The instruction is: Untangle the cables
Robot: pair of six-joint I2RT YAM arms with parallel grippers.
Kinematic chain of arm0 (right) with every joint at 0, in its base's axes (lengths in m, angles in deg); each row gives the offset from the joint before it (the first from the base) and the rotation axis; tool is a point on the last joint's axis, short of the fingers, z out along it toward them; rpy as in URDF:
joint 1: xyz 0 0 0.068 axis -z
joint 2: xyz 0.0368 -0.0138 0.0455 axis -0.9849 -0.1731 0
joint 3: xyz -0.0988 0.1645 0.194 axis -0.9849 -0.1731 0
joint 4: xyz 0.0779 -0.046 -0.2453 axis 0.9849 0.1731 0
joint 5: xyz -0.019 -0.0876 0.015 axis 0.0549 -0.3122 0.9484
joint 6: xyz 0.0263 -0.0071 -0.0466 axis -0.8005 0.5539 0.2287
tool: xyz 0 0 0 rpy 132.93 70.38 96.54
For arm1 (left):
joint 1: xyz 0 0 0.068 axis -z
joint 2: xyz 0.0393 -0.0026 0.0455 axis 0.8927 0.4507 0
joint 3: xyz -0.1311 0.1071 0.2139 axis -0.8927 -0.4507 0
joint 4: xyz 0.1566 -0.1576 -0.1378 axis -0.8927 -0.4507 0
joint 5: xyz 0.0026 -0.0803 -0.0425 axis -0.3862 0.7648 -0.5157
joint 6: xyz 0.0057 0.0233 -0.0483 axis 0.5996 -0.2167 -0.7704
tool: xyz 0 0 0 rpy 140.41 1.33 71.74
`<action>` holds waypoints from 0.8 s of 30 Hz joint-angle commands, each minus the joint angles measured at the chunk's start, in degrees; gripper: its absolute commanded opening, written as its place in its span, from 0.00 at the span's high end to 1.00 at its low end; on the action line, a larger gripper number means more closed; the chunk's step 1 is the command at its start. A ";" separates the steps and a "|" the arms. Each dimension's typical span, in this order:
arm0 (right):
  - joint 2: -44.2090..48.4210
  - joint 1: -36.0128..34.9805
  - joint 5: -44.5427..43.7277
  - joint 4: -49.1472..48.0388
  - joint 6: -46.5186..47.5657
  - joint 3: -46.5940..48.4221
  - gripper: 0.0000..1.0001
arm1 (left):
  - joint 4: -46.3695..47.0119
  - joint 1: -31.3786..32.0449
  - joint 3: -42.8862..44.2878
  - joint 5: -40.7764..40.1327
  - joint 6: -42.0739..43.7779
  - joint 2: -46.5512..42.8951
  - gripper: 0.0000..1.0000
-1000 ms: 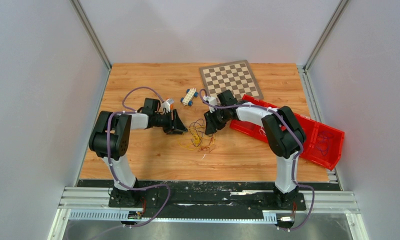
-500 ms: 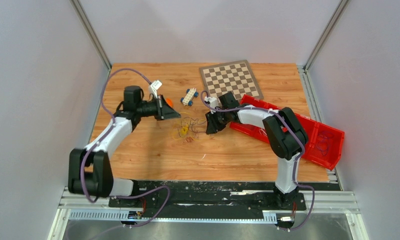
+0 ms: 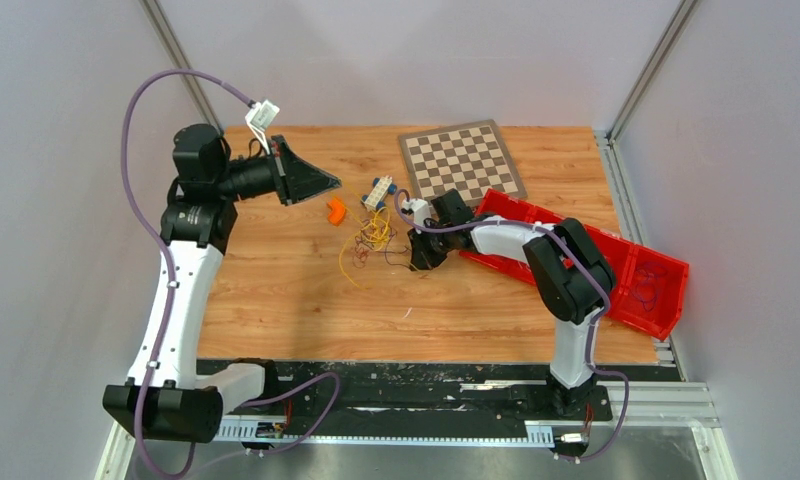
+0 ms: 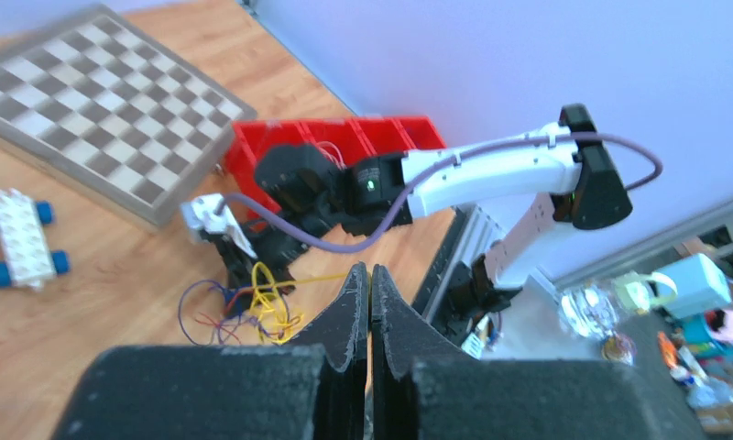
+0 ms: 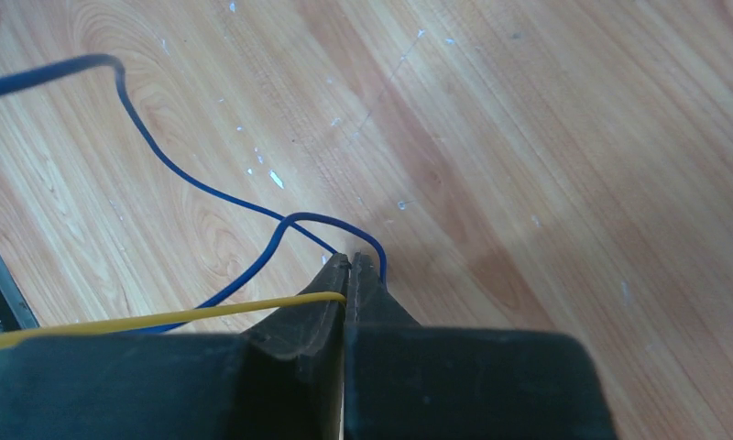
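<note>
Blue cable loops round my right fingers by the yellow cable; next I open them and take the yellow cable alone (image 5: pixel 280 302).
The cables (image 3: pixel 376 235) lie as a small tangle of yellow, red and dark wires at mid-table; they also show in the left wrist view (image 4: pixel 244 307). My left gripper (image 3: pixel 334 183) is raised high, up and left of the tangle. In its wrist view its jaws (image 4: pixel 369 270) are shut, and a thin yellow cable (image 4: pixel 308 278) runs from the tangle to their tip. My right gripper (image 3: pixel 416 258) is low on the table at the tangle's right edge. Its jaws (image 5: pixel 351 258) are shut on a yellow cable (image 5: pixel 161 319), and a blue cable (image 5: pixel 207 188) loops round their tip.
A chessboard (image 3: pixel 463 160) lies at the far middle. A white toy block with blue wheels (image 3: pixel 379 192) and a small orange piece (image 3: pixel 335 210) sit just beyond the tangle. A red bin (image 3: pixel 616 265) lies under the right arm. Walls stand close on both sides.
My left arm has risen almost straight up. The tangle has been dragged farther and leftward and a yellow strand has drawn out. The right gripper has barely moved.
</note>
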 commanded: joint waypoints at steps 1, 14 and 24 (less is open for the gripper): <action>-1.86 1.24 -5.86 5.82 0.76 -2.64 0.99 | 13.66 -5.52 12.65 3.72 -9.62 0.25 1.00; -1.99 1.25 -6.11 8.31 1.97 -1.97 0.79 | 29.01 -15.20 40.20 0.02 -27.16 14.01 1.00; 0.45 1.46 -4.01 9.15 3.86 -3.35 0.52 | 28.50 -17.13 55.78 -4.76 -24.50 19.69 1.00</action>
